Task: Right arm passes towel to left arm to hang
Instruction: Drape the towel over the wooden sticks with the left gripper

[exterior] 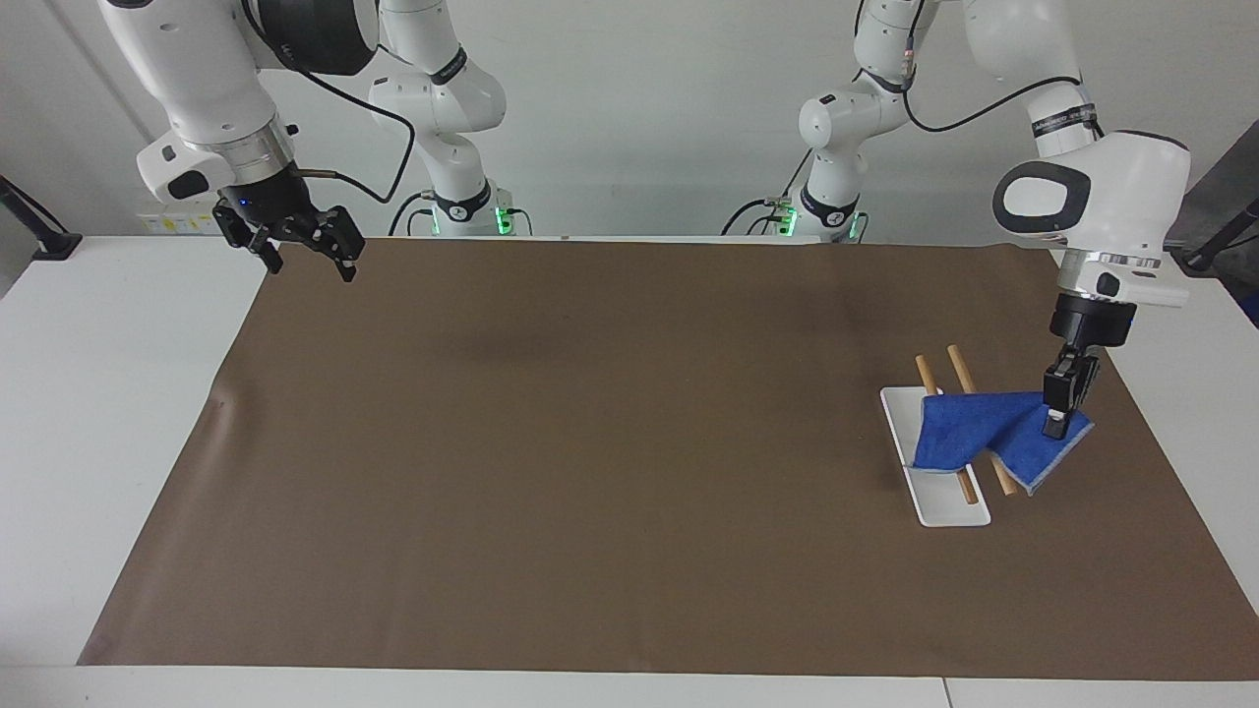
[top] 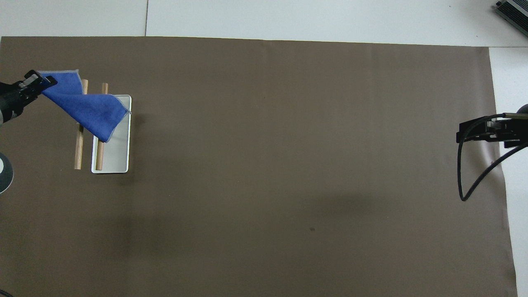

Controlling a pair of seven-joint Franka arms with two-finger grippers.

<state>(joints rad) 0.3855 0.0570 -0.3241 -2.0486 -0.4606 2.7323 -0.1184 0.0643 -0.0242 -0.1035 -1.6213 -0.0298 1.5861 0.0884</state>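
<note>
Next, my left gripper needs to lower the blue towel and straighten it over both wooden rods (top: 97, 124) before letting go. It still lies slanted across the rack, with one end held up.
The blue towel (exterior: 984, 433) lies draped across a small rack of two wooden rods (exterior: 925, 372) over a white base (exterior: 949, 506), toward the left arm's end of the table. My left gripper (exterior: 1054, 421) is shut on the towel's corner just past the outer rod, holding that corner slightly raised. In the overhead view the towel (top: 88, 109) stretches from the left gripper (top: 37, 82) across both rods (top: 77, 152) to the base (top: 117, 156). My right gripper (exterior: 307, 258) is open and empty, up in the air over the brown mat's edge at the right arm's end (top: 474, 133).
A brown mat (exterior: 590, 442) covers most of the white table (exterior: 108, 413). A dark device (top: 513, 12) sits at the table's corner farthest from the robots, at the right arm's end.
</note>
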